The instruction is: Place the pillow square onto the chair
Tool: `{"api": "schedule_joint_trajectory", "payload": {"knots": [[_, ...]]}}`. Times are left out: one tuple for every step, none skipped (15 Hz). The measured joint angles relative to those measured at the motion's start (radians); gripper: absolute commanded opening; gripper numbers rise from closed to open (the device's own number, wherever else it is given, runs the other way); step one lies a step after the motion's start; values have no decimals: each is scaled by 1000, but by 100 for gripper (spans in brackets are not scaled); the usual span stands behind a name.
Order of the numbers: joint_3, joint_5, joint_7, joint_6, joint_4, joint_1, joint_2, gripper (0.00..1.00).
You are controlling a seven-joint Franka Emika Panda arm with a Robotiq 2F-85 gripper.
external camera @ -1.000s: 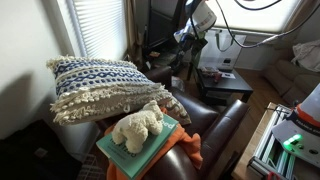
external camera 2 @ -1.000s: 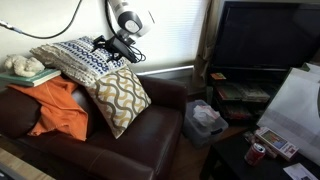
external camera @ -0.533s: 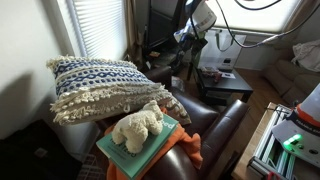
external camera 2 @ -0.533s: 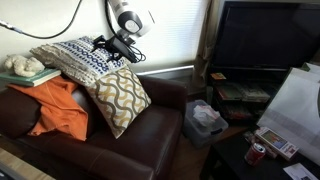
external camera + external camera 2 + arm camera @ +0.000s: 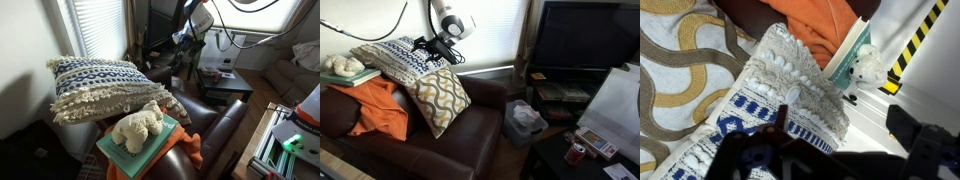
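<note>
The robot's gripper will next go to the zigzag pillow's far corner (image 5: 137, 66), the one closest to the TV, and close there.
The navy-and-white zigzag pillow (image 5: 100, 85) with cream tassel fringe lies tilted on top of the back of the dark brown leather chair (image 5: 215, 120), beside the window. It also shows in an exterior view (image 5: 400, 57) on the chair (image 5: 450, 150), and its fringed edge takes up part of the wrist view (image 5: 780, 85). My gripper (image 5: 180, 38) hovers at the pillow's edge in both exterior views (image 5: 423, 45). In the wrist view its dark fingers (image 5: 830, 150) stand wide apart and hold nothing.
A cream-and-tan wavy cushion (image 5: 440, 100) leans on the chair back. An orange cloth (image 5: 375, 105) and a cream plush toy (image 5: 138, 125) on a teal book (image 5: 140, 152) are also on the chair. A TV (image 5: 585, 40) and a low table (image 5: 225, 85) stand nearby.
The arm's wrist has shifted slightly near the pillow's edge. The pillow has not moved.
</note>
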State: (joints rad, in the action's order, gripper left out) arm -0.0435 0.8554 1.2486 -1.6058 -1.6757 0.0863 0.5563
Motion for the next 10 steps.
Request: {"api": "schedule_joint_trajectory", "payload": {"knots": [[-7,11,8,13,23,6,26,100],[-11,25,9,16,49,8,55,100],[-12,39,3,16,71,8,82,100],[-13,57,-14,16,95,8,112,100],[-14,76,-37,15,120,8,143,100],[-16,95,-72,14,145,8,173,100],[-17,111,-115,11,168,6,201,100],[-19,124,-159,10,191,4,226,100],[-22,127,-197,11,212,3,248,100],[-25,127,-220,11,229,3,264,100]]}}
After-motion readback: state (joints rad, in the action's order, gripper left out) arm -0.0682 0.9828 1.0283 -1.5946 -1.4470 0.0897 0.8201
